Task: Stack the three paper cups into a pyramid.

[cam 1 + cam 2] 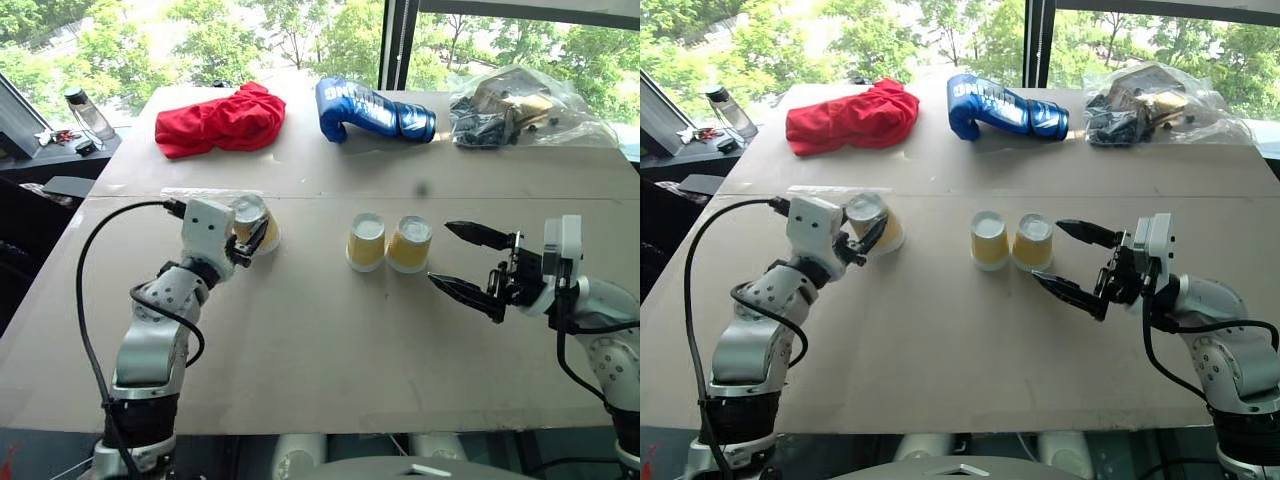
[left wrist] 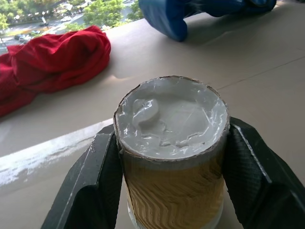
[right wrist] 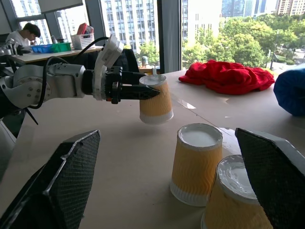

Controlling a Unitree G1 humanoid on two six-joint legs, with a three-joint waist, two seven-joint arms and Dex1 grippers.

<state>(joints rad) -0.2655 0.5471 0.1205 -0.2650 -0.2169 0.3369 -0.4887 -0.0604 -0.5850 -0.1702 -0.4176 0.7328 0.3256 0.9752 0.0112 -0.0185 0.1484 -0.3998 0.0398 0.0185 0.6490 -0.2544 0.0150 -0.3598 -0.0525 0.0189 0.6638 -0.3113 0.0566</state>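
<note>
Two paper cups are touching at the middle of the table. My left gripper will release its paper cup, now tilted just above the table, across the tops of both [image 1: 391, 230] of them.
My left gripper [image 1: 260, 234] is shut on one upside-down yellow-tan paper cup [image 1: 249, 211] and holds it tilted, just above the table, at the left. In the left wrist view both black fingers [image 2: 95, 176] press the ribbed sides of this cup [image 2: 171, 181] under its white base. The other two paper cups [image 1: 366, 243] [image 1: 410, 245] stand upside down side by side, touching, at the table's middle. My right gripper [image 1: 440, 253] is open just right of them, pointing at them, with nothing between its fingers. No cup rests on another.
At the table's [image 1: 300, 360] far side lie a red cloth [image 1: 220, 120], a blue boxing glove [image 1: 370, 110] and a clear plastic bag of dark items [image 1: 525, 108]. A bottle [image 1: 88, 112] stands on a side surface at the far left. A person [image 3: 21, 34] sits in the background.
</note>
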